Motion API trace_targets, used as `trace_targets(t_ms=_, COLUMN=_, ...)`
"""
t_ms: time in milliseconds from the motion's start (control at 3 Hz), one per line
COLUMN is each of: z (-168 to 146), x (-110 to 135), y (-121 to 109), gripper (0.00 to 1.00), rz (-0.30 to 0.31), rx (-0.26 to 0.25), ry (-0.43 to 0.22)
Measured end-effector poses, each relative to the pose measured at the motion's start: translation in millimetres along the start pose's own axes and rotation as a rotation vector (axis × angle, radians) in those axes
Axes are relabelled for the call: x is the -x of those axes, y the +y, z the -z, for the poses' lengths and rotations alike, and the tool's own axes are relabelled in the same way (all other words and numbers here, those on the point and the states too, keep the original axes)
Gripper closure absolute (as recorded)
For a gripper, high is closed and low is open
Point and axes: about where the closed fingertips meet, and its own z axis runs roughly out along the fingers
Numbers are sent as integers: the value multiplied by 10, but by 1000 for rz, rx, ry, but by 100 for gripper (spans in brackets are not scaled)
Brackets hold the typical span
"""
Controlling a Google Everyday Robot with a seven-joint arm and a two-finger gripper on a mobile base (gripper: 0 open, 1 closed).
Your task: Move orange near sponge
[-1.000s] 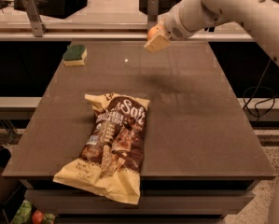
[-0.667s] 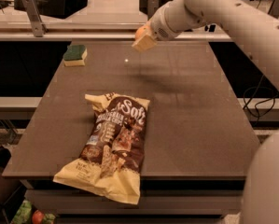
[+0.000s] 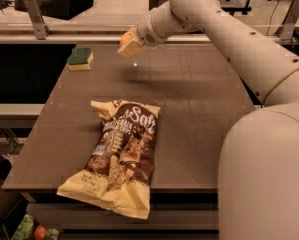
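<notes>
The robot's gripper needs to release the orange, now held above the table's far part, on the dark table (image 3: 104, 63) next to the sponge, above the far end of the snack bag.
The orange (image 3: 125, 36) shows only as a small orange patch held in my gripper (image 3: 130, 46), above the far part of the table. The gripper is shut on it, and most of the fruit is hidden by the pale fingers (image 3: 132, 49). The sponge (image 3: 80, 59), dark green on top with a pale yellow base, lies flat at the table's far left corner. The gripper hangs in the air to the right of the sponge, apart from it, about one sponge-and-a-half away.
A large yellow-and-brown snack bag (image 3: 120, 154) lies on the dark table (image 3: 199, 114), reaching to its front edge. My white arm (image 3: 229, 39) spans the right side. A tiny red fruit (image 3: 40, 231) lies on the floor below, front left. Shelves stand behind.
My gripper has moved left across the far side of the table with the orange in it, closer to the sponge. The sponge and the bag have not moved.
</notes>
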Motion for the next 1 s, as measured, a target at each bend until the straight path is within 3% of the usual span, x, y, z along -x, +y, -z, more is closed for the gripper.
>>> trace_targets(t_ms=333, z=-315, x=23, y=105, gripper=100, rz=14, rx=60, ry=-13)
trace_targets(t_ms=1000, z=-728, x=9, y=290, gripper=100, rz=15, rx=123, ry=-1)
